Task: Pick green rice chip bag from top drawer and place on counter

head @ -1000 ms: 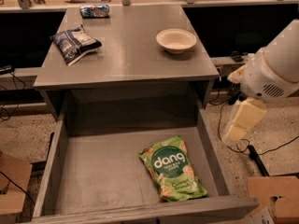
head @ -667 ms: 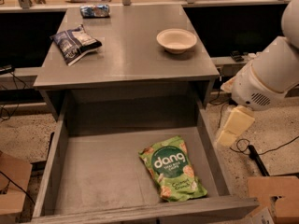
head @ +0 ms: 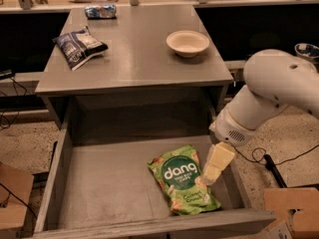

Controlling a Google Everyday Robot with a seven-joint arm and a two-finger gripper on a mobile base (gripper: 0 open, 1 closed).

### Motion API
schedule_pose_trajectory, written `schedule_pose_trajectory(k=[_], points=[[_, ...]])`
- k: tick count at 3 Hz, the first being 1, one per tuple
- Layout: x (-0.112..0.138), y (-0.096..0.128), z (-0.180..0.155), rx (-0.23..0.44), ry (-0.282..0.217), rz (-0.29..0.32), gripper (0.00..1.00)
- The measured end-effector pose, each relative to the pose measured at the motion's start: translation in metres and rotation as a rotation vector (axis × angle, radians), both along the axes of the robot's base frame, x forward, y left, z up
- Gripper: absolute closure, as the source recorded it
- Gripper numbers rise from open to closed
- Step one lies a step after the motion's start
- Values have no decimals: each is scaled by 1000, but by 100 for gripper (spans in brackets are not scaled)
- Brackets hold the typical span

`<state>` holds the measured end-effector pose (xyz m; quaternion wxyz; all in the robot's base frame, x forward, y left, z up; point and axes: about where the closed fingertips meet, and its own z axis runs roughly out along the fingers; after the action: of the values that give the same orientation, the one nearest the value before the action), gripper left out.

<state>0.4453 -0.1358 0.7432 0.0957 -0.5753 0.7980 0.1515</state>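
Observation:
The green rice chip bag's long edge [head: 199, 177] is the next place for my gripper. It will close there about halfway along, just beside the end of the bag's white lettering.
The green rice chip bag [head: 182, 179] lies flat on the bottom of the open top drawer [head: 99, 183], at its front right. The counter [head: 134, 54] is the grey tabletop above and behind the drawer. My gripper [head: 214, 169] hangs from the white arm [head: 269, 93] that comes in from the right. It is over the drawer's right side, right at the bag's right edge and a little above it. Its cream-coloured fingers point down and left.
On the counter lie a dark blue-and-white bag [head: 79, 45] at the left, a small blue-and-silver can [head: 100, 11] at the back and a cream bowl [head: 187, 43] at the right. Cardboard boxes [head: 291, 210] stand on the floor beside the drawer. Cables run on the floor at the right.
My arm has swung left and down. The gripper has moved from outside the drawer's right wall to over the drawer, beside the green bag. The bag has not moved.

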Motion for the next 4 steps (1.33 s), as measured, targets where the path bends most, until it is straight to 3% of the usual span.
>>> schedule_pose_trajectory(k=[1, 3, 4], points=[[-6, 12, -49, -23, 70, 2, 0], [-19, 14, -139, -62, 193, -91, 0], [-21, 12, -143, -69, 210, -112, 18]])
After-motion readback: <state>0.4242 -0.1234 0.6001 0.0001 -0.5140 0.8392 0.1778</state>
